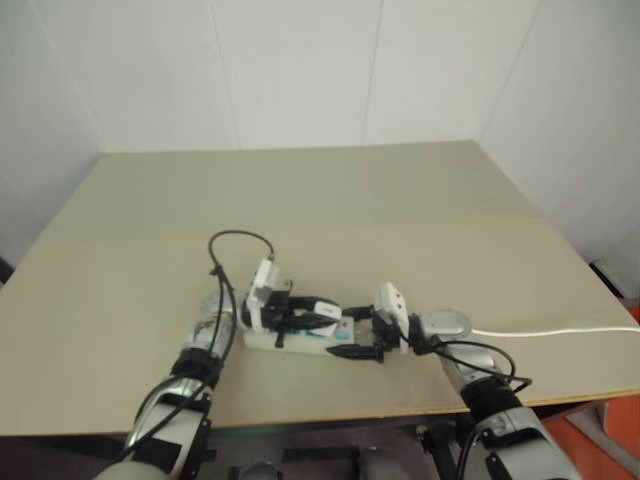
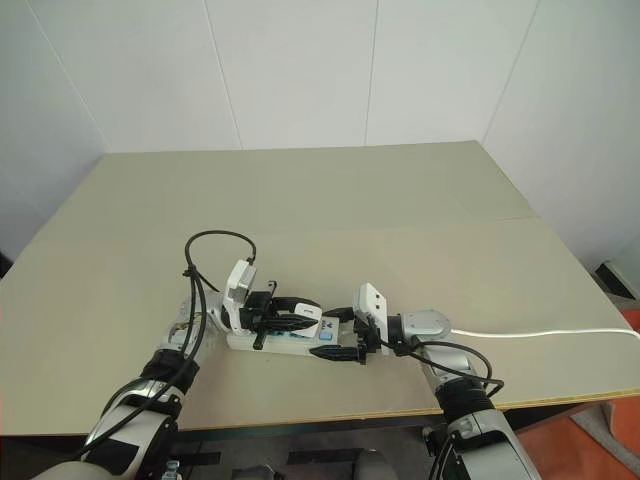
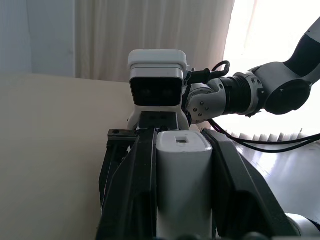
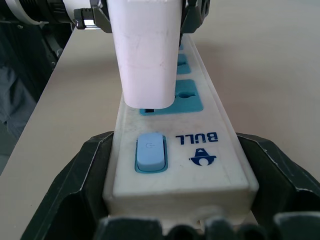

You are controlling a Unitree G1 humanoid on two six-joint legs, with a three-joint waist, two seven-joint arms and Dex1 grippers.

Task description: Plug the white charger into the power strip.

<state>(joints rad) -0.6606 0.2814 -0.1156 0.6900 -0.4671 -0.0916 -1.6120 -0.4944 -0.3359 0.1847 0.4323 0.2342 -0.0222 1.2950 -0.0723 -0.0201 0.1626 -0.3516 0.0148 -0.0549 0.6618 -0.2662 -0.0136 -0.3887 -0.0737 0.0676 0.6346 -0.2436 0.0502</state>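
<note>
Next, my left gripper needs to lower the white charger into the power strip's socket (image 1: pixel 311 327) nearest the blue switch.
The power strip (image 4: pixel 200 165) lies on the tan table (image 1: pixel 330 200) near its front edge, with blue sockets and a blue switch (image 4: pixel 150 152) at its end. My right gripper (image 1: pixel 350 335) is shut on that end, one black finger (image 4: pixel 85 185) on each long side. The white charger (image 4: pixel 147 55) is upright over the socket beside the switch, its lower end just above the blue face, not pushed in. My left gripper (image 1: pixel 322 315) reaches in from the left and is shut on the charger (image 3: pixel 182 180).
A thin white cord (image 1: pixel 560 331) runs from beside my right wrist to the table's right edge. A black cable (image 1: pixel 240 240) loops above my left wrist. White walls close off the far side. The table's front edge lies just below both hands.
</note>
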